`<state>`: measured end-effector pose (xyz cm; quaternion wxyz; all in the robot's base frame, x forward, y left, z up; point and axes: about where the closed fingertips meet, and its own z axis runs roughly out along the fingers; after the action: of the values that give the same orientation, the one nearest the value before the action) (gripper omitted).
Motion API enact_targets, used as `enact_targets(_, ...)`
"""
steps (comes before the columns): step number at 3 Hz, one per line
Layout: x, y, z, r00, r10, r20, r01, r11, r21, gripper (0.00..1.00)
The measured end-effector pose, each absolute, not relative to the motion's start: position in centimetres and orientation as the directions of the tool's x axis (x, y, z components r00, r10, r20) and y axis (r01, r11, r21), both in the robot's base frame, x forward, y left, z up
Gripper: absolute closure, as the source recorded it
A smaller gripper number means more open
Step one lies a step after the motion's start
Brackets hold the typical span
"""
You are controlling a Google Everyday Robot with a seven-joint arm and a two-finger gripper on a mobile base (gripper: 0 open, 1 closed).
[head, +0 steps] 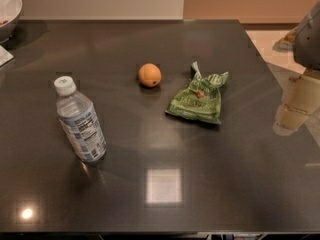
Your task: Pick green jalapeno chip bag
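The green jalapeno chip bag is beside the orange fruit. My gripper should next go to the crinkled middle [202, 92] of that bag and close there.
The green jalapeno chip bag [198, 98] lies flat on the dark glossy table [165, 149], right of centre, crinkled, with pale lettering and a small reddish mark. My gripper [299, 103] shows as a pale shape at the right edge of the view, below a grey part of the arm [309, 34]. It is well to the right of the bag, apart from it and holding nothing that I can see.
A round orange fruit [150, 75] sits just left of the bag. A clear water bottle [80, 121] with a white cap stands at the left. A bowl [7, 9] is at the far left corner. The table's right edge runs near the gripper.
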<state>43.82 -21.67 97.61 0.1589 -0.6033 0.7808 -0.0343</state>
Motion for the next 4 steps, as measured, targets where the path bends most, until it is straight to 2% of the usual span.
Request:
enact_targets(2, 45.8, -21.5, 97.3, -0.266, -0.936, -0.231, -0.92, 0.318, -0.228, 0.0)
enact_targets(4, 52.1, -19.9, 95.3, -0.398, -0.871, -0.289, -0.879, 0.452, -0.152, 0.0)
